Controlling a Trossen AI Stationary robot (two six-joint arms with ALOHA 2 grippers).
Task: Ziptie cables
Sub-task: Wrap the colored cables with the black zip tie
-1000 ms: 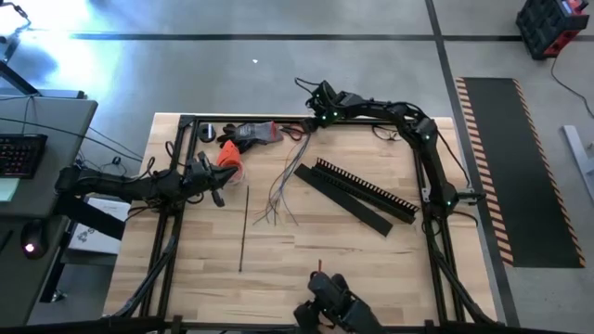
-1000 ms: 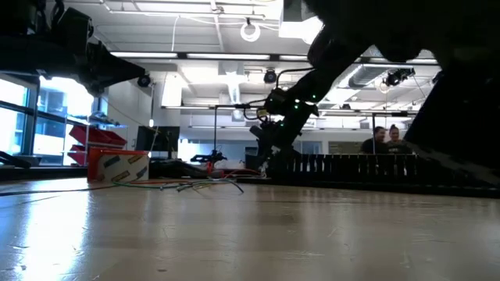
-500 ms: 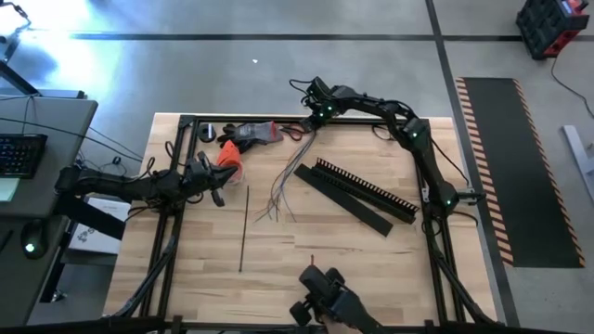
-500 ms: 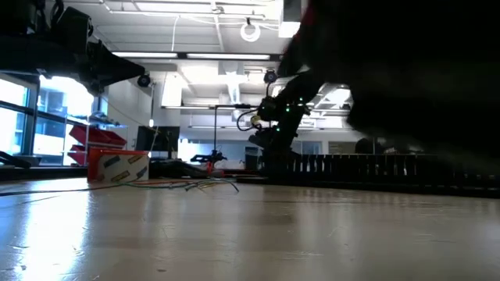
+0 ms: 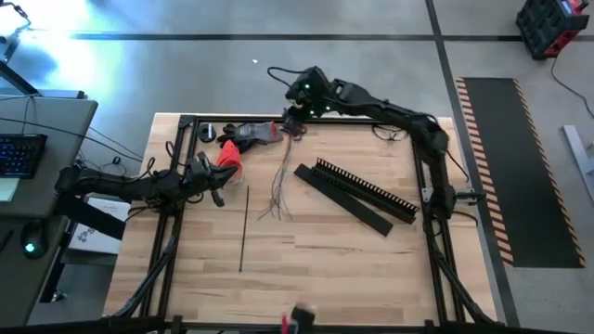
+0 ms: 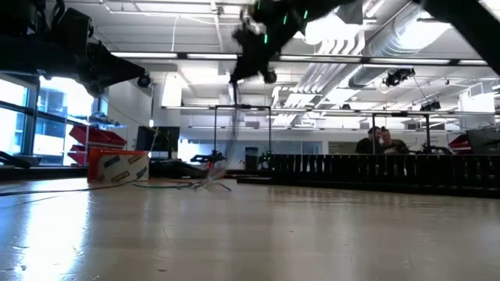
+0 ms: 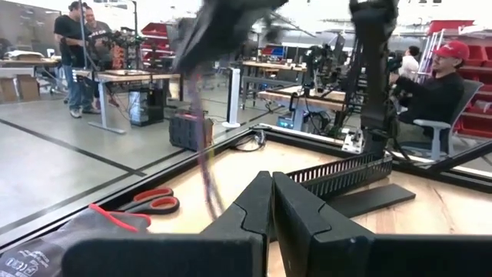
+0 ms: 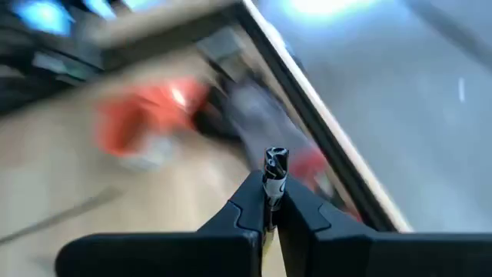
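Note:
Next, my left gripper moves to the hanging cables and closes on their lower part (image 5: 277,192) (image 7: 208,185), a little above the loose ends on the table.
The cables (image 5: 278,181), a thin bunch of grey, dark and reddish wires, hang from my right gripper (image 5: 295,111), which is raised above the table's far edge and shut on their far end. Their near ends (image 5: 269,213) rest on the table top. In the low view the bunch (image 6: 233,125) drops almost straight from the raised gripper. My left gripper (image 5: 215,183) stays shut at the table's left side, level and touching nothing; its shut fingers (image 7: 270,201) show in the left wrist view. My right gripper pinches the cables' far end (image 8: 274,163) between its two fingers, and short wire tips stick out past the fingertips. The fingers come slanting down from the far right. The bunch hangs below them, fairly straight, with its lower ends (image 6: 209,181) on the table.
A black comb-toothed channel (image 5: 367,186) and a flat black bar (image 5: 345,200) lie at the right of the cables. A thin black strip (image 5: 244,227) lies at their left. An orange pack (image 5: 229,158), red-handled scissors (image 7: 147,202) and a tool (image 5: 255,133) sit at the far left corner.
My right gripper has shut on the cables' far end, then risen fast and gone toward the table's far left, rolling as it went. The cables' far end has been lifted and drawn together into a hanging bunch, while their near ends stay on the table.

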